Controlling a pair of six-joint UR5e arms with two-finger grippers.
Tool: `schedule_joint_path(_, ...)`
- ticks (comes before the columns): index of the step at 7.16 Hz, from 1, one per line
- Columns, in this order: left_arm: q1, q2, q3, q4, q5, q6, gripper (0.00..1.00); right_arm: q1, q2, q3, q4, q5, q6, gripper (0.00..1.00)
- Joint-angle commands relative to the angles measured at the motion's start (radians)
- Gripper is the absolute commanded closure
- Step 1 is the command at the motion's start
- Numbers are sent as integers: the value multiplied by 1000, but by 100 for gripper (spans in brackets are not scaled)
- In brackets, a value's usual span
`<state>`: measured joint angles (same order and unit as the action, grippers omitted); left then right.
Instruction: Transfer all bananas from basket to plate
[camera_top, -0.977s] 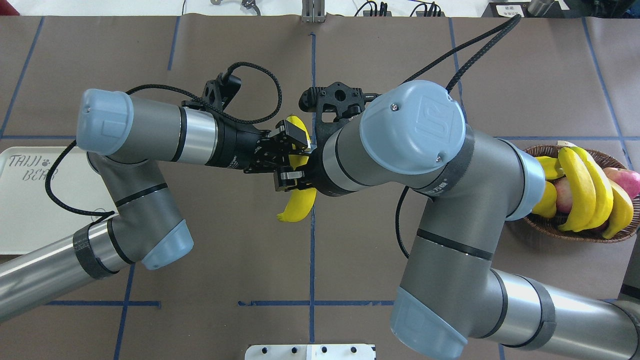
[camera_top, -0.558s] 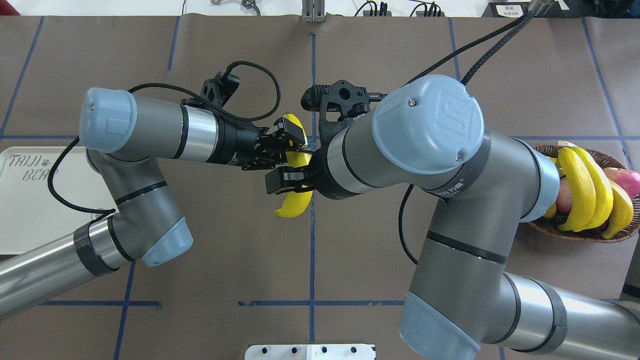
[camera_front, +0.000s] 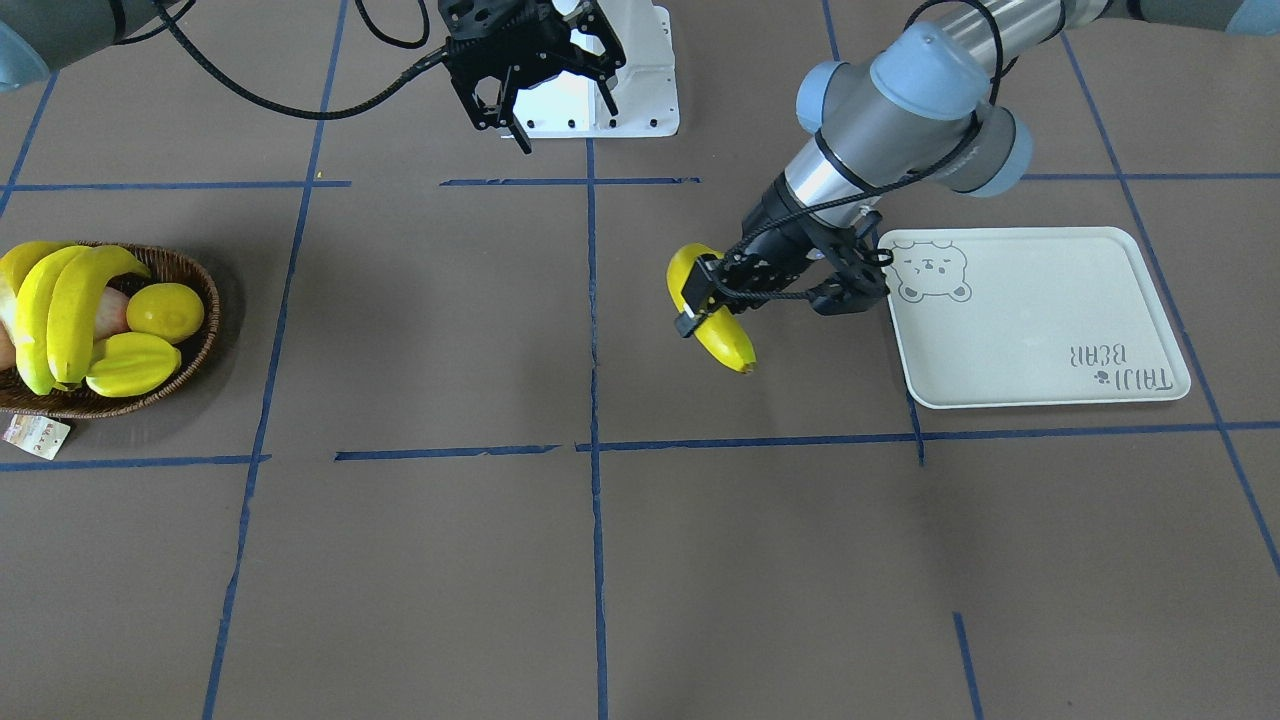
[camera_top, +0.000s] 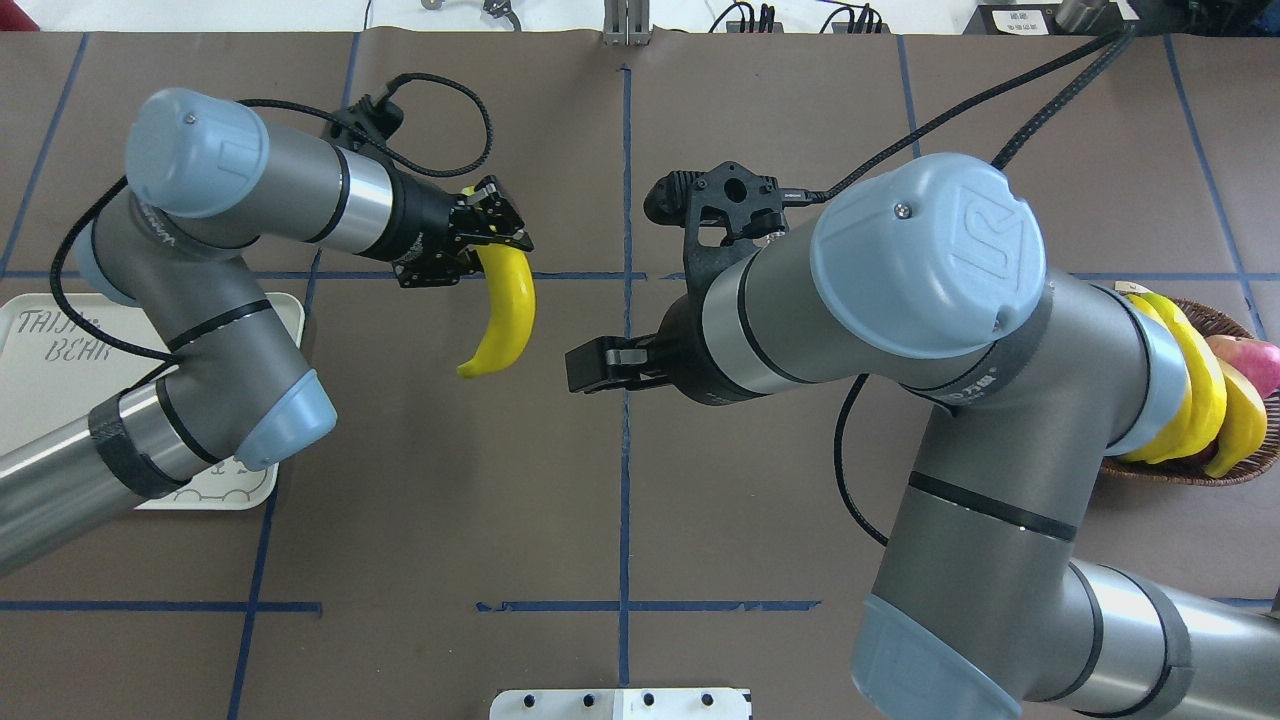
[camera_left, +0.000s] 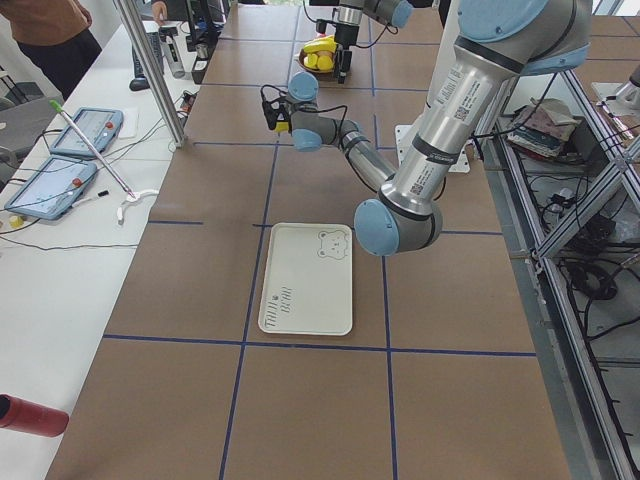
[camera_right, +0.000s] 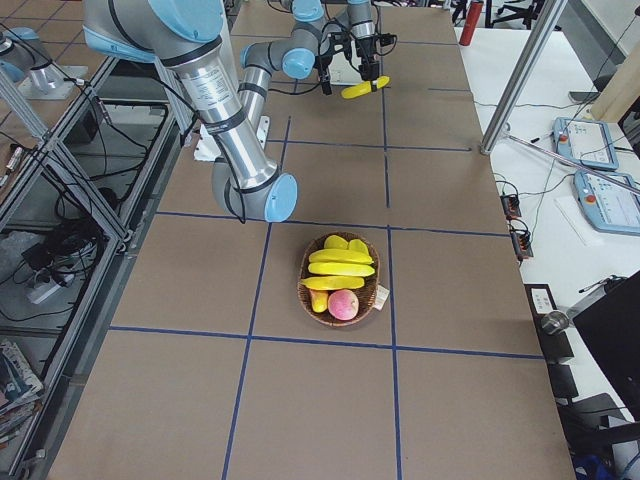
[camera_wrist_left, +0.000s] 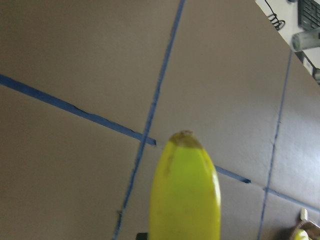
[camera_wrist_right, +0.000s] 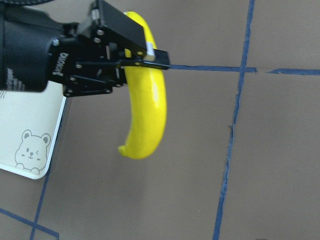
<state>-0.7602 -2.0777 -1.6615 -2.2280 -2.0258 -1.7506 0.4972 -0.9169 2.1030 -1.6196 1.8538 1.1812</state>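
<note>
I should use my left gripper to let go of the yellow banana across the grey lettering on the white plate (camera_front: 1114, 319), away from the bear drawing.
My left gripper (camera_front: 700, 297) is shut on the upper end of one yellow banana (camera_front: 718, 325), which hangs above the table between the centre line and the plate (camera_front: 1040, 340). That banana (camera_wrist_right: 150, 110) shows in the right wrist view with the left gripper (camera_wrist_right: 137, 52) clamped on it. The white plate lies bare. My right gripper (camera_front: 560, 110) stands open with nothing in it, to the right of the held banana in the overhead view. Three more bananas (camera_front: 55, 300) lie in the wicker basket (camera_front: 195, 275) at the table's far end.
The basket also holds a lemon (camera_front: 165, 310), a starfruit (camera_front: 130, 365) and a red apple (camera_right: 343, 303). A paper tag (camera_front: 35, 432) lies beside it. A white mounting plate (camera_front: 630, 90) sits at the robot's base. Blue tape lines cross the brown table.
Both grippers were on the banana at the centre line. The right gripper has let go and drawn back, and the left arm has carried the banana toward the plate.
</note>
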Motion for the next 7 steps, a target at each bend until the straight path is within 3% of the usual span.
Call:
schedule_joint_path(1, -51, 164, -50, 50, -7, 49, 100, 17, -28, 5, 0, -2, 11, 1)
schedule_joint_path(4, -135, 503, -178, 51, -7, 328, 100, 44, -75, 5, 1, -5, 11, 1)
schedule_joint_path(7, -160, 617, -94, 50, 6, 532, 100, 57, -79, 2, 1, -13, 26, 1)
